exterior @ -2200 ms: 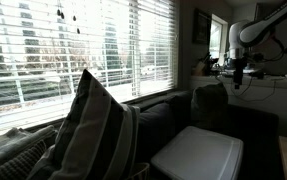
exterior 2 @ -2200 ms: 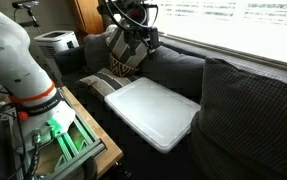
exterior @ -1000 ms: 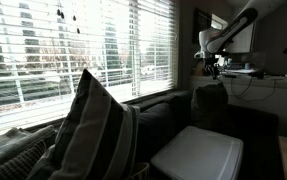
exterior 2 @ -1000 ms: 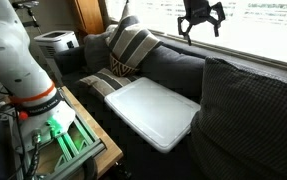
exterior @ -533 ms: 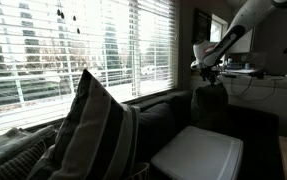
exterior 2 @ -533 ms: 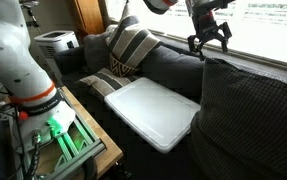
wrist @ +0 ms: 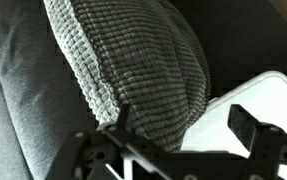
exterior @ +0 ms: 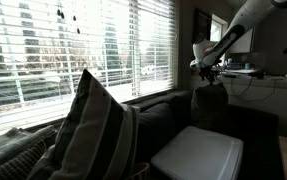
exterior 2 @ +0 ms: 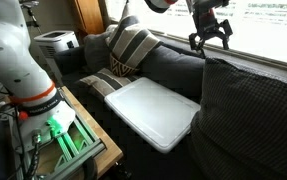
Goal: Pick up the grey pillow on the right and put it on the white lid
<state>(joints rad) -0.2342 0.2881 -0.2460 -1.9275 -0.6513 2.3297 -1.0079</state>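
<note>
The gripper should close next on the top corner of the grey pillow (exterior: pixel 203 88) (wrist: pixel 171 125), as that raised part of the pillow can be pinched and lifted toward the white lid.
The grey pillow (exterior 2: pixel 255 112) stands upright against the sofa back beside the white lid; it also shows in an exterior view (exterior: pixel 209 106) and fills the wrist view (wrist: pixel 133 60) with its knobbly weave. The white lid (exterior 2: pixel 153 110) lies flat on the sofa seat and shows in both exterior views (exterior: pixel 198 152) and at the right of the wrist view (wrist: pixel 268 95). My gripper (exterior 2: pixel 210 40) is open and empty. It hovers just above the pillow's top edge, also seen in an exterior view (exterior: pixel 205 68). Its fingers (wrist: pixel 183 125) straddle the pillow's top corner without touching it.
A striped cushion (exterior 2: pixel 133 45) leans at the sofa's far end and stands large in the foreground of an exterior view (exterior: pixel 93 130). Window blinds (exterior: pixel 93 50) run behind the sofa. The robot base (exterior 2: pixel 18 60) and a stand with green-lit electronics (exterior 2: pixel 63 135) are beside the sofa.
The gripper has swung across the sofa back and come down over the grey pillow. It has barely moved in the last half second and stays open.
</note>
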